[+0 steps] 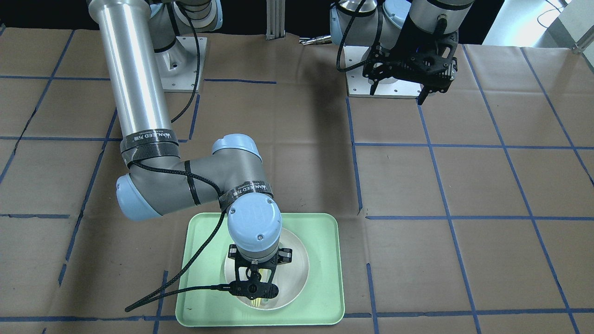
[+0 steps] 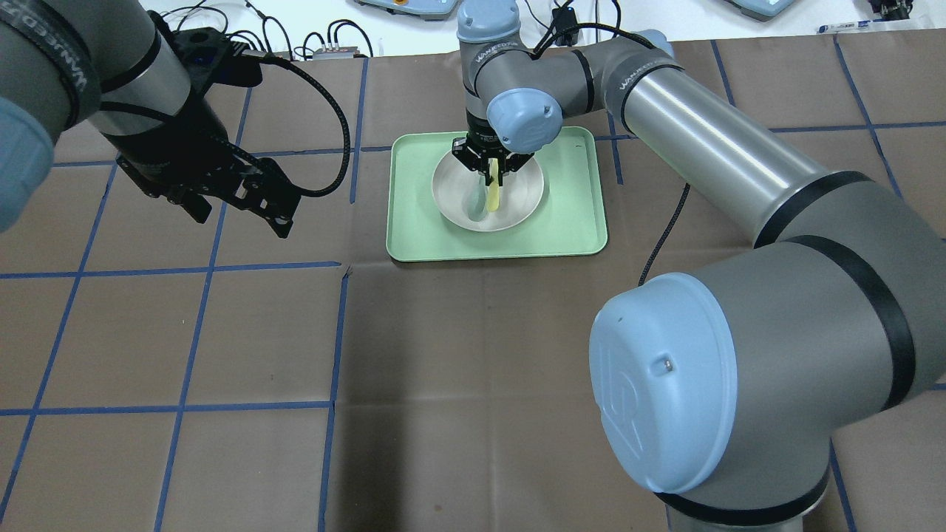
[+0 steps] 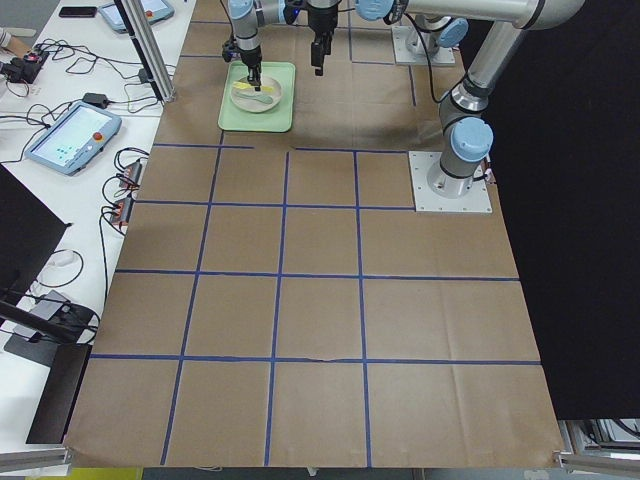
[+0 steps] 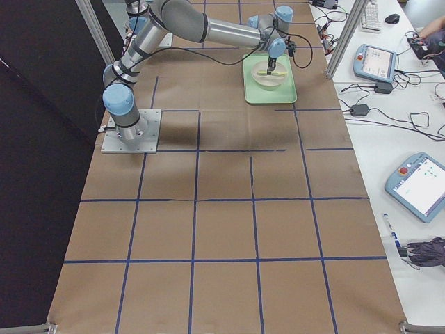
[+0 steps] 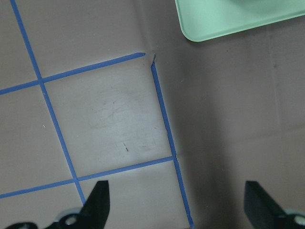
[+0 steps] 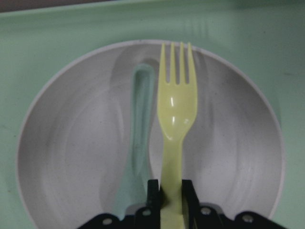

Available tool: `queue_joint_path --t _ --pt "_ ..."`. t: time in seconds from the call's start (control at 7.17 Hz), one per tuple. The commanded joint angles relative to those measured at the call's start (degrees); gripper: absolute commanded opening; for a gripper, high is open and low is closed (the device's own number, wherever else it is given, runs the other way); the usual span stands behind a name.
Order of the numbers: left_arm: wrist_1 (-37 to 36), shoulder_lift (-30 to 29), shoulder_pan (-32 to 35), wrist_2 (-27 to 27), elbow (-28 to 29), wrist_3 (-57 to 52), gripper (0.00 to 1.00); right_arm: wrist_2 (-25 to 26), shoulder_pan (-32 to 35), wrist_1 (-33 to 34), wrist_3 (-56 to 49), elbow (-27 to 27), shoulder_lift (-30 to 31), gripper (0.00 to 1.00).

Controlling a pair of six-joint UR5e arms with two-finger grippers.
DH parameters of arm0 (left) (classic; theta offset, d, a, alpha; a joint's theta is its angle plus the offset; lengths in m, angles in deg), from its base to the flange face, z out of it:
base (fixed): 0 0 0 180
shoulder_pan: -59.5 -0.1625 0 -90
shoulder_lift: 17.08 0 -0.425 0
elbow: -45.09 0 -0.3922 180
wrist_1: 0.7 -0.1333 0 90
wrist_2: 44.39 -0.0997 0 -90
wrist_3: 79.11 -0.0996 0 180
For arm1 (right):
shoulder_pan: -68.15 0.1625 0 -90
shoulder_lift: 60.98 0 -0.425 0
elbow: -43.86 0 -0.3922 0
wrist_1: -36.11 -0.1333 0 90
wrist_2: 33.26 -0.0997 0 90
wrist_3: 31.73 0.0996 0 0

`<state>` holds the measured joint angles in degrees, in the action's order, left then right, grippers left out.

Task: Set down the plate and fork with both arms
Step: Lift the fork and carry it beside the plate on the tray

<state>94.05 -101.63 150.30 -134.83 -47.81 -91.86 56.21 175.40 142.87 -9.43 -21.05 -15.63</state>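
Note:
I will use my right gripper to set the pale-yellow fork down next to the off-white plate, on the part of the mint-green tray [image 1: 198,278] under the black cable.
The off-white plate [image 2: 521,198] lies in the mint-green tray [image 2: 573,229]. My right gripper [image 2: 491,171] is over the plate and shut on the handle of the pale-yellow fork [image 2: 492,196], which is held roughly level above the plate. The right wrist view shows the fork [image 6: 177,109] clamped between the fingers [image 6: 153,193], over the plate [image 6: 233,143]. A grey-green spoon [image 6: 138,129] lies in the plate beside the fork. My left gripper [image 2: 255,210] is open and empty above the bare table, left of the tray, as the left wrist view [image 5: 178,205] shows.
The table is covered in brown paper with a blue tape grid. The tray's corner [image 5: 228,19] shows at the top of the left wrist view. The left arm's base plate [image 1: 380,83] and cables lie at the robot's side.

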Motion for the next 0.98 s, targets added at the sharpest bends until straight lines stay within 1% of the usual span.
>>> queue_joint_path --t 0.0,0.14,0.28,0.42,0.56,0.7,0.84 --pt "0.0 0.0 0.0 0.0 0.0 0.0 1.00 0.0 -0.2 -5.3 -0.2 2.9 1.4 0.01" --pt "0.0 0.0 0.0 0.0 0.0 0.0 1.00 0.1 -0.6 -6.1 -0.9 2.1 2.8 0.01" --pt "0.0 0.0 0.0 0.0 0.0 0.0 1.00 0.5 -1.9 -8.3 -3.0 1.9 3.9 0.01" --pt "0.0 0.0 0.0 0.0 0.0 0.0 1.00 0.8 -4.7 -10.6 -5.9 1.6 4.8 0.01" --pt "0.0 0.0 0.0 0.0 0.0 0.0 1.00 1.0 -7.6 -10.9 -9.8 -1.2 6.7 0.01" --pt "0.1 0.0 0.1 0.0 0.0 0.0 1.00 0.8 -9.6 -9.4 -11.4 -5.7 8.5 0.01" --pt "0.0 -0.1 0.1 0.0 -0.1 0.0 1.00 0.6 -11.0 -4.1 -11.7 -9.8 9.3 0.01"
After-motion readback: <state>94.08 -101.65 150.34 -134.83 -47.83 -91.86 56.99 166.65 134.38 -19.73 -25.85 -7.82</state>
